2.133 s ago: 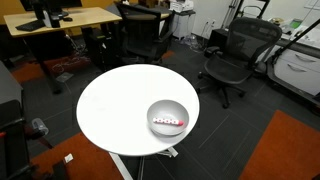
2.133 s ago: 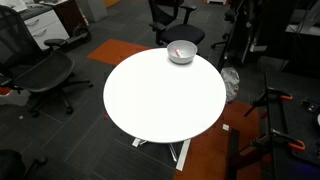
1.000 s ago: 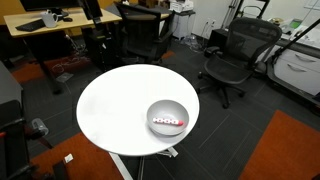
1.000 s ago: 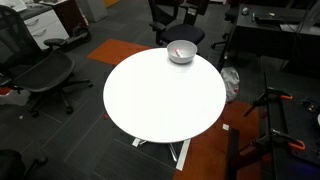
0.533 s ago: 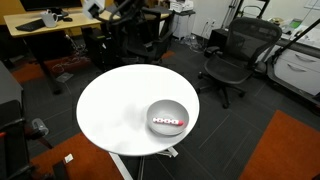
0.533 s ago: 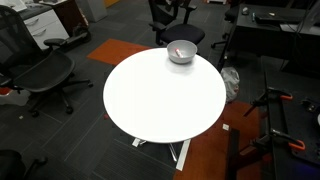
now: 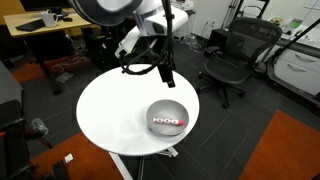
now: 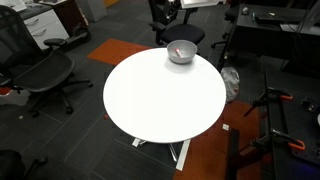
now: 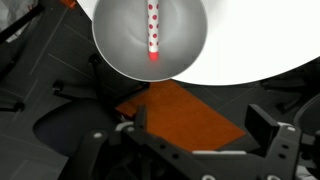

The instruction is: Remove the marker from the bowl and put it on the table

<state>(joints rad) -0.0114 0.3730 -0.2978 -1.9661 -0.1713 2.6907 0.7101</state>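
I should lower my gripper into the grey bowl next and close it on the marker's body (image 7: 173, 122) (image 9: 153, 37) near its red end.
The grey bowl (image 7: 167, 116) sits near the edge of the round white table (image 7: 110, 110). The marker (image 7: 168, 123), white with red dots, lies inside it. Both exterior views show the bowl (image 8: 181, 52) with the marker (image 8: 178, 53) in it. In the wrist view the bowl (image 9: 120, 45) is at the top with the marker (image 9: 153, 30) lying in its middle. My gripper (image 7: 165, 76) hangs above the table just beyond the bowl, apart from it. In the wrist view my gripper (image 9: 200, 125) is open and empty, with one dark finger (image 9: 262, 122) at the lower right.
Black office chairs (image 7: 232, 55) stand around the table. A wooden desk (image 7: 55, 20) with a monitor is at the back. An orange carpet patch (image 9: 185, 110) lies on the dark floor beside the table edge. Another chair (image 8: 40, 70) stands off the table's side.
My arm has swung into an exterior view from the top and now hangs over the table near the bowl. The bowl and marker have not moved.
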